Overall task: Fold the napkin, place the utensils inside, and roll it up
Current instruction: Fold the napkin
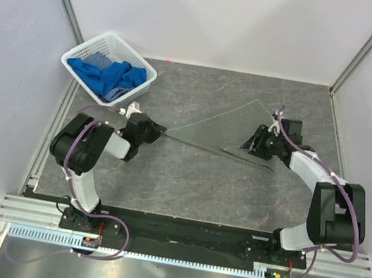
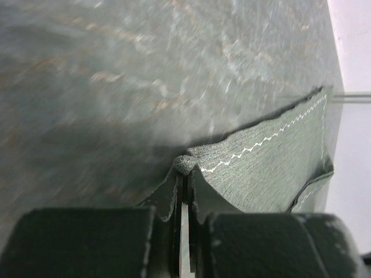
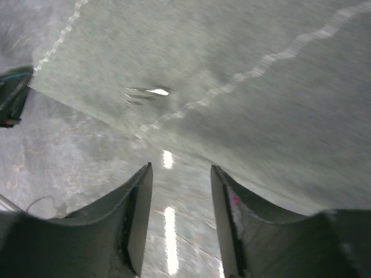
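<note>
Next, my left gripper lets go of the napkin's corner over the napkin's near edge (image 1: 260, 161), close to my open right gripper.
The dark grey napkin (image 1: 237, 130) lies on the table, stretched between my two grippers, its zigzag hem showing. My left gripper (image 1: 163, 132) is shut on the napkin's left corner; in the left wrist view the cloth (image 2: 272, 168) bunches between the closed fingertips of the gripper (image 2: 186, 174). My right gripper (image 1: 251, 144) is open and empty, just above the table at the napkin's near right edge. In the right wrist view the gripper (image 3: 181, 168) has the napkin (image 3: 261, 104) spreading ahead of it. A small shiny glint with tine-like marks (image 3: 148, 91) shows on the cloth, too blurred to tell whether it is the fork.
A white mesh basket (image 1: 96, 44) holding bright blue cloths (image 1: 111, 75) stands at the back left. White walls with metal posts close in the table on three sides. Dark marbled tabletop (image 1: 187, 175) lies between the arms.
</note>
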### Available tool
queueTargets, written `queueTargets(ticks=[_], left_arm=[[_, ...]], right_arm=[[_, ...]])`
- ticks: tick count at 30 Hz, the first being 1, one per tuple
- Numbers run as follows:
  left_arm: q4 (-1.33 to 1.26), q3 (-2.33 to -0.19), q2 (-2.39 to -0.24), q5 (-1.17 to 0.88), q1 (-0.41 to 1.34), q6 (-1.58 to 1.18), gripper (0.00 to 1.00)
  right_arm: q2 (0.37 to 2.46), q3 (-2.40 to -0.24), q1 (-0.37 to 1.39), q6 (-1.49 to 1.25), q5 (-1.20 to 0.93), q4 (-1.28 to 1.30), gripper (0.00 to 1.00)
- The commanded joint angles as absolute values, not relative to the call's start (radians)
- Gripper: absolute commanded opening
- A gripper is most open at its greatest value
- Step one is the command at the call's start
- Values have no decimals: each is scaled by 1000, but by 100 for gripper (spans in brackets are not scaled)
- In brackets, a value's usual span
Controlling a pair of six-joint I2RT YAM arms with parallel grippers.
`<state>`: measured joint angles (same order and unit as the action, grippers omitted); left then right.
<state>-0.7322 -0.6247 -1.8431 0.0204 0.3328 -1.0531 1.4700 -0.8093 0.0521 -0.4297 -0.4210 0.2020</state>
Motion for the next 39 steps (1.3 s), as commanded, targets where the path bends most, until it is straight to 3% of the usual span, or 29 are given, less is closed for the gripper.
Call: queueTargets(ticks=[1, 15, 31, 35, 39], left_arm=[[-799, -517, -1746, 48, 311, -968, 2], [-844, -365, -1626, 40, 279, -963, 2], [-833, -385, -1583, 14, 279, -916, 2], [-833, -437, -1562, -47, 279, -858, 2], [-831, -541, -1581, -159, 313, -801, 2]], right_arm=[[1543, -897, 146, -465, -387, 81, 48], [1724, -934, 383, -528, -342, 8, 28], [1767, -884, 422, -555, -288, -84, 25], [1730, -919, 420, -555, -334, -69, 38], [1648, -974, 417, -529, -325, -3, 57]])
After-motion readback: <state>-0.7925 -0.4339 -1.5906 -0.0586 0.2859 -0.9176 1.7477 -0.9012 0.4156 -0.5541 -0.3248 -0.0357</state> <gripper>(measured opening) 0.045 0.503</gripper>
